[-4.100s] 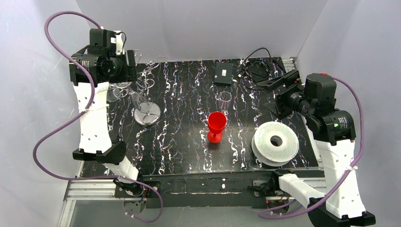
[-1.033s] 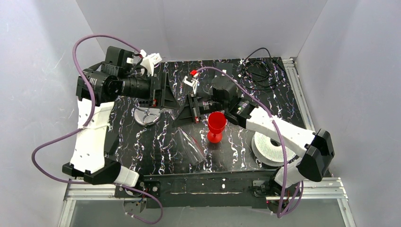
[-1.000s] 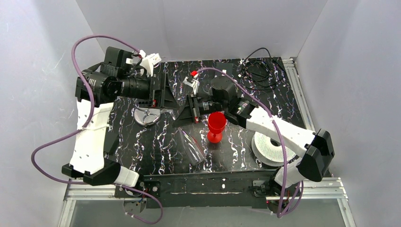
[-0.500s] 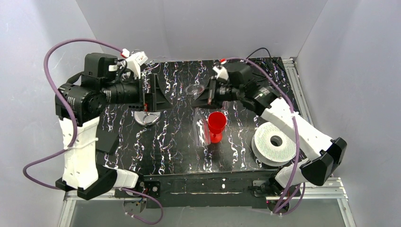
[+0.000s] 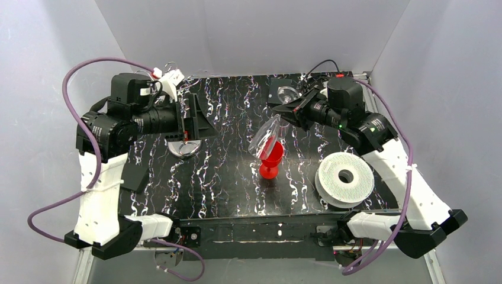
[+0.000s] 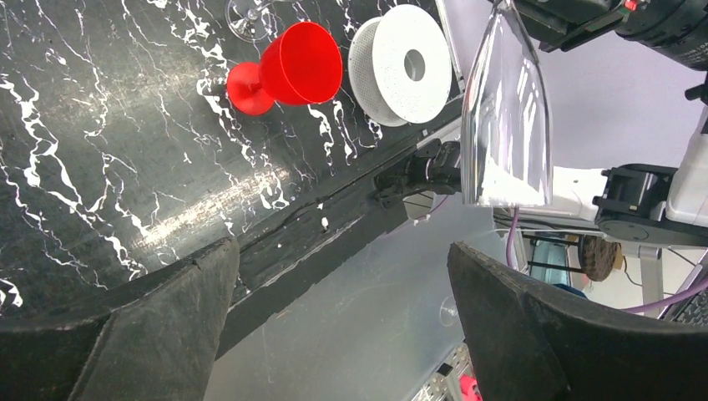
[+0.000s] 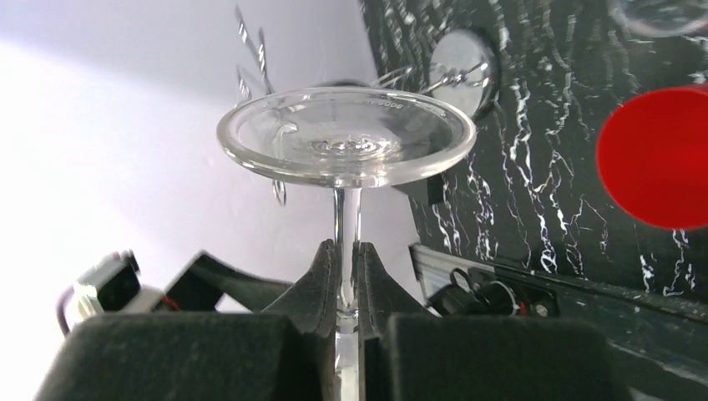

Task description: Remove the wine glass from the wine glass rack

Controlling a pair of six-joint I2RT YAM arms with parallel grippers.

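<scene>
The clear wine glass held by my right gripper is next for my left gripper, which should go to it and close on the glass's rim (image 5: 254,154) (image 6: 494,205).
My right gripper (image 5: 286,112) is shut on the thin stem of the clear wine glass (image 5: 264,137). The glass hangs tilted in the air above the red goblet (image 5: 271,158), well apart from the rack. In the right wrist view its round foot (image 7: 346,138) faces the camera, with the stem pinched at the gripper (image 7: 345,251). The wine glass rack (image 5: 183,147) shows its shiny round base at the left, its wires partly hidden by my left arm. My left gripper (image 5: 193,122) hovers over that base, open and empty, as the left wrist view (image 6: 342,334) also shows.
A white ridged spool (image 5: 345,177) lies at the front right. Black cables (image 5: 322,70) and a small black box (image 5: 283,87) sit at the back. A second clear glass's foot (image 6: 250,12) shows beside the red goblet (image 6: 292,71). White walls close in on three sides.
The right arm has carried the wine glass from the middle left up and back towards the right. The left arm has drawn back to the left, its gripper still open.
</scene>
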